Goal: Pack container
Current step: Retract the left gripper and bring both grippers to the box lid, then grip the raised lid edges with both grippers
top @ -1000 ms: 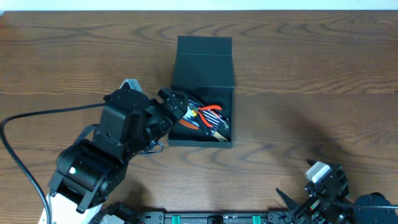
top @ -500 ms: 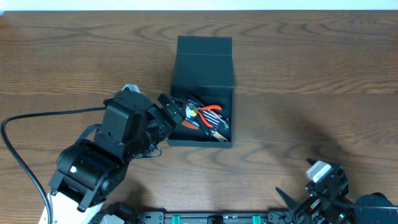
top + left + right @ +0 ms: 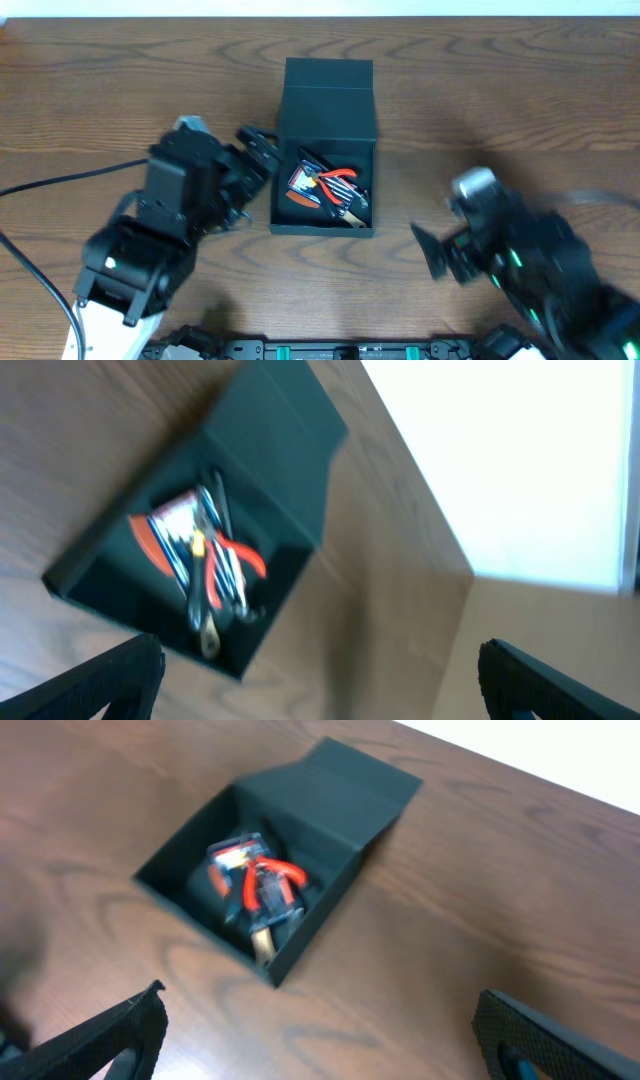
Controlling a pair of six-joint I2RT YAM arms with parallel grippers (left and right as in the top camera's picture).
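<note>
My right gripper needs to close its empty fingers next, just beside the container's lid (image 3: 389,118) (image 3: 387,838), on the side nearer to that gripper, by the hinge.
The dark teal-black square container (image 3: 325,108) stands open mid-table, its flap lid tipped back. Inside lie hand tools: red-handled pliers (image 3: 340,178) and an orange-and-white tool (image 3: 300,186). The container also shows in the left wrist view (image 3: 275,450) and in the right wrist view (image 3: 340,800). My left gripper (image 3: 255,145) is open and empty just left of the box's left wall; its fingers frame the left wrist view (image 3: 320,675). My right gripper (image 3: 432,255) is open and empty to the right of the box, above bare table; the right wrist view (image 3: 320,1030) looks toward the box.
The brown wooden table (image 3: 500,100) surrounds the box. A black cable (image 3: 60,180) runs along the left side. A pale wall edge lies beyond the table's far side (image 3: 500,460).
My left gripper has shifted slightly left from above the box's left edge. My right arm has swung up from the front right corner toward the box and is blurred by motion.
</note>
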